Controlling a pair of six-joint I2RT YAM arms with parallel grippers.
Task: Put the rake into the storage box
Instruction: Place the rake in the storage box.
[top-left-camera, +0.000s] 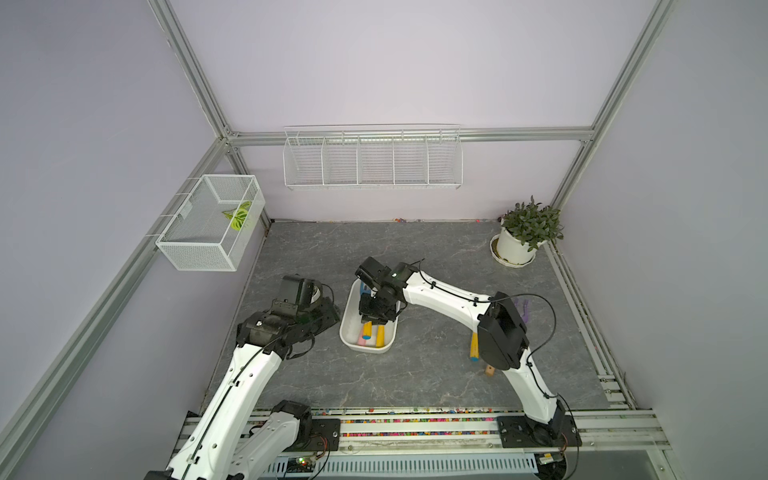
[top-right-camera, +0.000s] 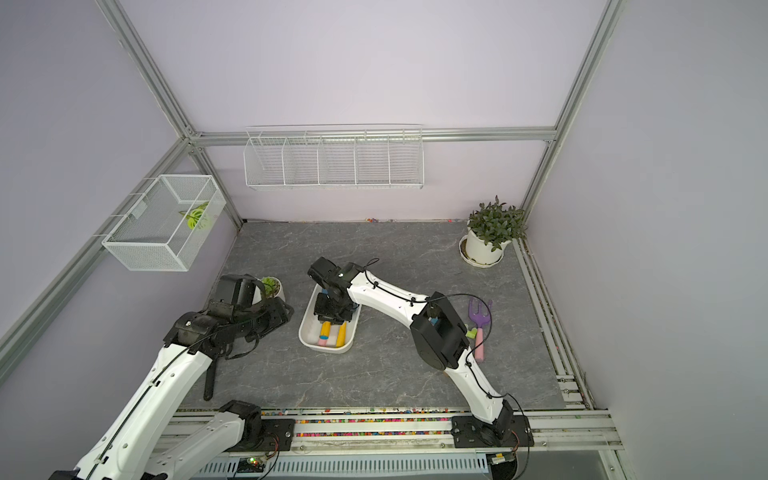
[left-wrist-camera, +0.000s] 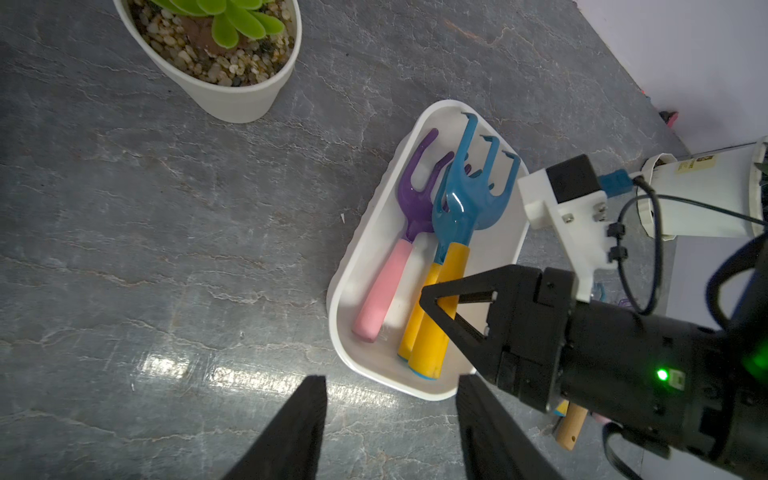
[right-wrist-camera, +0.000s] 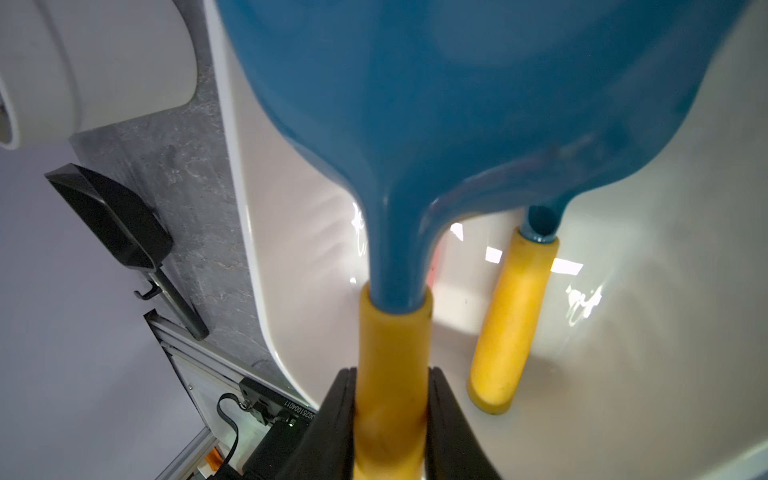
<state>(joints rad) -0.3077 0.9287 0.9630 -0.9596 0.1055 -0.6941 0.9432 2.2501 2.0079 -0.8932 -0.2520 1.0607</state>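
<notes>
Next, I let go of the rake with my right gripper in the storage box (top-left-camera: 365, 312) (right-wrist-camera: 425, 196), beside the other yellow-handled blue tool.
The rake (left-wrist-camera: 465, 195) has a blue pronged head and a yellow handle (right-wrist-camera: 392, 332). My right gripper (right-wrist-camera: 392, 374) is shut on that handle, both pads pressed against it. It holds the rake lengthwise over the storage box (left-wrist-camera: 345, 266), a shallow white tub at mid-table in both top views (top-left-camera: 347, 332) (top-right-camera: 305, 332). A purple rake with a pink handle (left-wrist-camera: 415, 195) and another yellow-handled blue tool (right-wrist-camera: 511, 324) lie in the tub beneath it. My left gripper (left-wrist-camera: 390, 386) hovers open and empty over the table just left of the tub.
A small succulent pot (left-wrist-camera: 224, 62) stands close to my left arm. A purple rake (top-right-camera: 480, 328), a yellow-handled tool (top-left-camera: 473, 349) and a wooden handle (top-left-camera: 490, 370) lie right of the tub. A black scoop (top-right-camera: 210, 378) lies front left. A potted plant (top-left-camera: 523, 237) stands back right.
</notes>
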